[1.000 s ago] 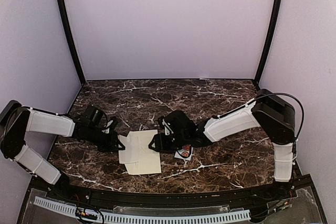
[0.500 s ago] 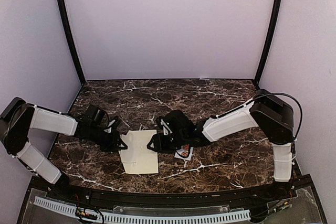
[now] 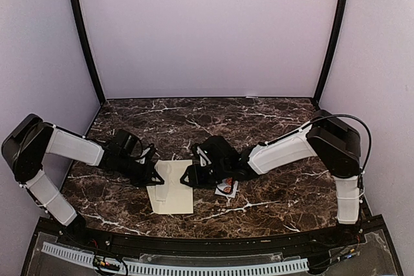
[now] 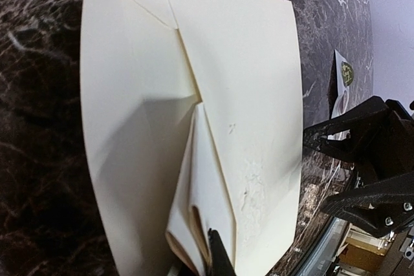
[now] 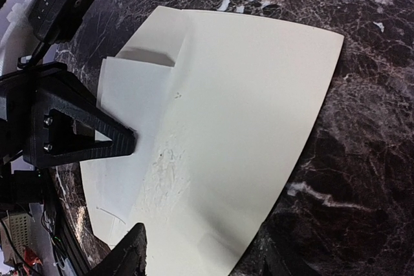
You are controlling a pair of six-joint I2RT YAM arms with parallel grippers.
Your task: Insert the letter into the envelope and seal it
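The letter bends upward at the opening of the envelope. Next, my left gripper opens, lets the letter flatten and pushes it in by its outer edge (image 4: 174,227).
The cream envelope (image 3: 173,192) lies flat on the marble table (image 3: 272,121) between my arms, and it fills the left wrist view (image 4: 259,95) and the right wrist view (image 5: 259,95). My left gripper (image 3: 157,176) is shut on the white letter sheet (image 4: 207,179) and holds it raised and bent at the envelope's opening; it also shows in its own view (image 4: 202,260). My right gripper (image 3: 189,178) is open at the envelope's right edge, its jaws spread over that edge (image 5: 207,264). The white letter sheet is partly in the envelope.
A small white sticker strip with round dots (image 3: 226,189) lies just right of the envelope, partly under my right arm, and shows in the left wrist view (image 4: 341,82). Purple walls close in the back and sides. The table's front rail (image 3: 194,264) runs below.
My left gripper has moved right, pushing the letter sheet into the envelope, so the paper looks narrower. My right gripper has stayed at the right edge.
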